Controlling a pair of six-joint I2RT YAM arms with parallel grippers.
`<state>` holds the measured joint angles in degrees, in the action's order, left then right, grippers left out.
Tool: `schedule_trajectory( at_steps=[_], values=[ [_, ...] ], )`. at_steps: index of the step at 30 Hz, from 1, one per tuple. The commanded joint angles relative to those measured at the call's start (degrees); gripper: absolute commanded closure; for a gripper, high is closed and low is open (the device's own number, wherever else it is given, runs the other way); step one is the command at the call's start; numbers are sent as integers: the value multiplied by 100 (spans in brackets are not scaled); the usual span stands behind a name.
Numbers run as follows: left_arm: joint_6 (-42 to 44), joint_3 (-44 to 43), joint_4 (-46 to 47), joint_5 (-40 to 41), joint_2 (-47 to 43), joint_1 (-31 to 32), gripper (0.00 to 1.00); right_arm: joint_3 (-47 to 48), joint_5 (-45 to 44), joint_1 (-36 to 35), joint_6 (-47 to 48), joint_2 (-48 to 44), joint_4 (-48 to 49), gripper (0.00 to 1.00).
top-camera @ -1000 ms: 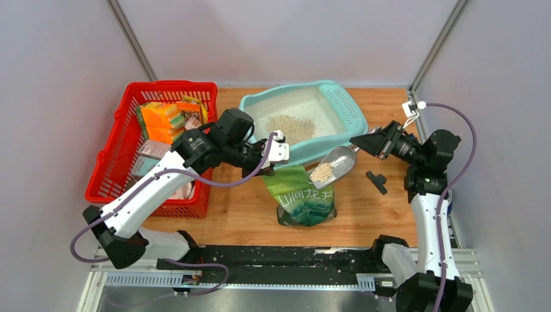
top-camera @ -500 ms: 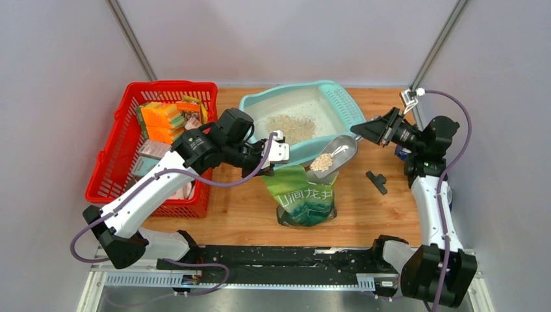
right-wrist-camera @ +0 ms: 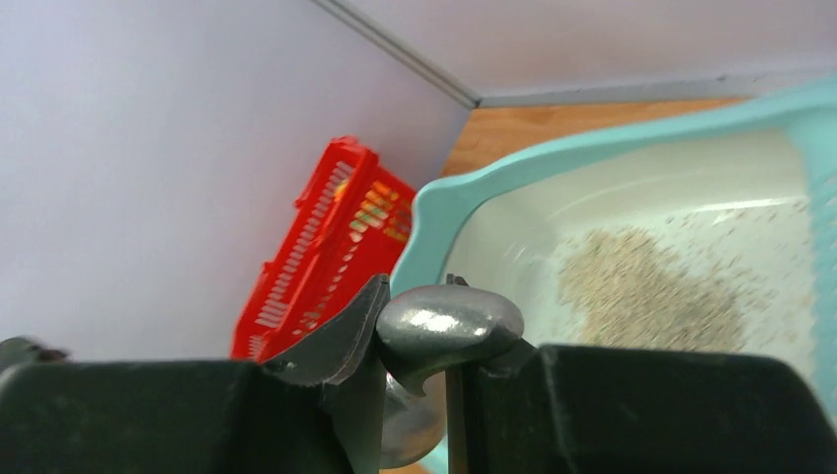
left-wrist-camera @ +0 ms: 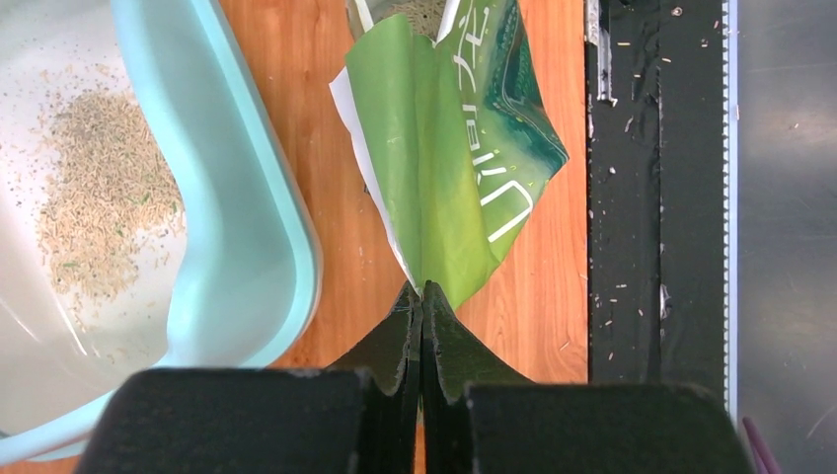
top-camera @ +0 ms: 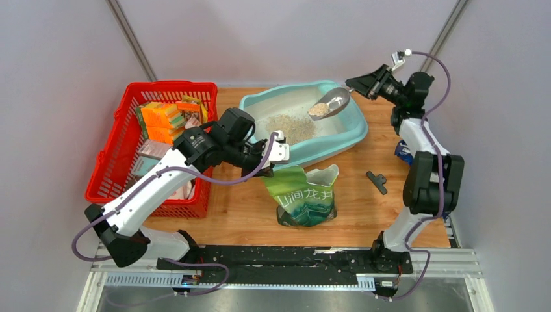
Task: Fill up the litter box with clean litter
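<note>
My right gripper is going to release the scoop on the wood (top-camera: 363, 184) between the green bag and the small black part. The scoop now hangs over the box's end.
The light-teal litter box (top-camera: 354, 128) stands at the back middle of the table with a pile of clean litter (top-camera: 290, 127) inside. My right gripper (top-camera: 356, 83) is shut on the handle of a grey metal scoop (top-camera: 331, 102). The scoop hangs over the box's far right end with a little litter in its bowl. In the right wrist view the scoop handle (right-wrist-camera: 449, 324) sits between my fingers above the box rim (right-wrist-camera: 592, 148). My left gripper (top-camera: 281, 147) is shut on the top edge of the green bag (top-camera: 302, 195), seen pinched at my fingertips (left-wrist-camera: 421, 292).
A red mesh basket (top-camera: 110, 156) with sponges and packets stands at the left, under my left arm. A small black part (top-camera: 376, 181) lies on the wood right of the bag. A black rail (top-camera: 292, 257) runs along the near edge.
My right gripper has carried the scoop with litter back, from above the bag's mouth to over the litter box's far right end. The left arm and bag stayed put.
</note>
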<state>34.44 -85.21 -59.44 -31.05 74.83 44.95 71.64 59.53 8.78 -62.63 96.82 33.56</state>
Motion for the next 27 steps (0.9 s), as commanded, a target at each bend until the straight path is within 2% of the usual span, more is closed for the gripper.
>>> schedule_trajectory(
  at_steps=[1,2,4,5,6,8,11,14,17,20,22,27],
  values=[
    [142,-294,-332,90,76,-83,100,1542,-783,-472,1673,750,-648,100],
    [142,-286,-323,90,85,-83,100,1712,-907,-691,1867,916,-928,100],
    [151,-259,-296,90,85,-83,100,2151,-1353,-999,3129,1215,-1498,100],
    [151,-242,-288,99,76,-83,100,2614,-1504,-1331,3822,1295,-2241,100],
    [151,-224,-296,99,67,-83,100,2801,-1688,-1482,4890,1366,-2571,100],
    [151,-207,-287,81,32,-83,100,3126,-2461,-1816,5828,1533,-3063,100],
    [186,-145,-252,160,-82,-83,100,3339,-3331,-1976,7095,1639,-3338,100],
    [274,-92,-191,274,-196,-83,100,3357,-3693,-2011,8307,1499,-3539,100],
    [362,13,-77,345,-284,-83,100,3295,-4062,-2038,9081,1358,-3576,100],
    [415,92,3,354,-320,-74,100,3331,-4370,-2064,9417,1261,-3663,100],
    [441,110,46,371,-328,-83,100,3322,-4432,-2064,9471,1033,-3795,100],
    [511,180,187,450,-468,-83,100,2901,-4309,-1906,8928,6,-4708,100]
  ],
)
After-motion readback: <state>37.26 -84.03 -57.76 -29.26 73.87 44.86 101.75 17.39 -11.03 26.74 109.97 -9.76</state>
